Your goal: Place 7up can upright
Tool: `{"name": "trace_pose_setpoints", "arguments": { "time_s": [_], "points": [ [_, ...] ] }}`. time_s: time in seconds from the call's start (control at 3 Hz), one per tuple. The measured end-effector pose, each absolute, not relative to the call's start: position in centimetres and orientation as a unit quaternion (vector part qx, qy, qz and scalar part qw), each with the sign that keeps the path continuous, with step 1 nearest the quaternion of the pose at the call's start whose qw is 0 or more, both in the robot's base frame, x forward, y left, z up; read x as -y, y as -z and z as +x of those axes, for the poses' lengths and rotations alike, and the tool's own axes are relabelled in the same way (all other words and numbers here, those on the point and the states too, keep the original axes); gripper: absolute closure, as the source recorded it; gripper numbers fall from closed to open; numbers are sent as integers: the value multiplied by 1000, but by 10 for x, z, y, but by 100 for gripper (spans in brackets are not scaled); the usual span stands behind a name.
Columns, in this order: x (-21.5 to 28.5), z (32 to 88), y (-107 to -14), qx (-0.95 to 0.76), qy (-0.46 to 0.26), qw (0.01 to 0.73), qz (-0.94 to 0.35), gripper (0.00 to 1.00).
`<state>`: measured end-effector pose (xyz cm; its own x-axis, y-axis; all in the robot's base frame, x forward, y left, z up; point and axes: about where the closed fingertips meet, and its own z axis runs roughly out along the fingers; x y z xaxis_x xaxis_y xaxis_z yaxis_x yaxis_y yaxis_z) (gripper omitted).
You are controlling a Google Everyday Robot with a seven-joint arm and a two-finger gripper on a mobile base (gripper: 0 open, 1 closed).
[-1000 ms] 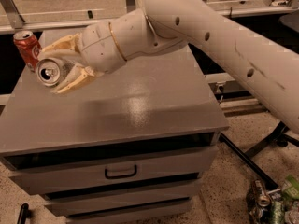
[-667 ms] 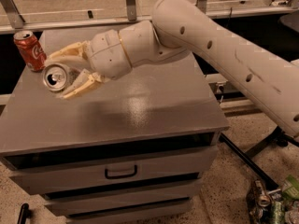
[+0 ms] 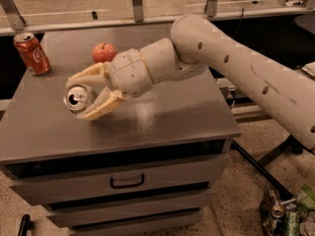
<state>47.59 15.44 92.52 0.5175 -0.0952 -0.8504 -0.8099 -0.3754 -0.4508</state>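
I should let go of the 7up can with my gripper so that it stands upright between the red apple and the cabinet top's front edge (image 3: 103, 127).
My gripper (image 3: 83, 97) hovers over the left half of the grey cabinet top (image 3: 162, 117). Its two cream fingers (image 3: 101, 107) are shut on the 7up can (image 3: 78, 98). The can lies sideways in the grip, its silver pull-tab top facing the camera, its body hidden between the fingers. It is held a little above the surface. The white arm (image 3: 236, 68) reaches in from the right.
A red Coca-Cola can (image 3: 31, 53) stands upright at the back left corner. A red apple (image 3: 104, 52) sits at the back, just behind the wrist. The cabinet has drawers (image 3: 127, 181) below. Cans and rubbish (image 3: 288, 213) lie on the floor at right.
The gripper with the can has moved right and toward the front, away from the Coca-Cola can. The apple, hidden before, now shows behind the wrist.
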Motion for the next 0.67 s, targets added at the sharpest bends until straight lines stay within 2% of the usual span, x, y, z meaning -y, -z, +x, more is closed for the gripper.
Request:
{"name": "trace_pose_setpoints", "arguments": {
  "time_s": [0.67],
  "points": [
    [-125,460,-909,-341,-420,429,-724,100]
  ]
}}
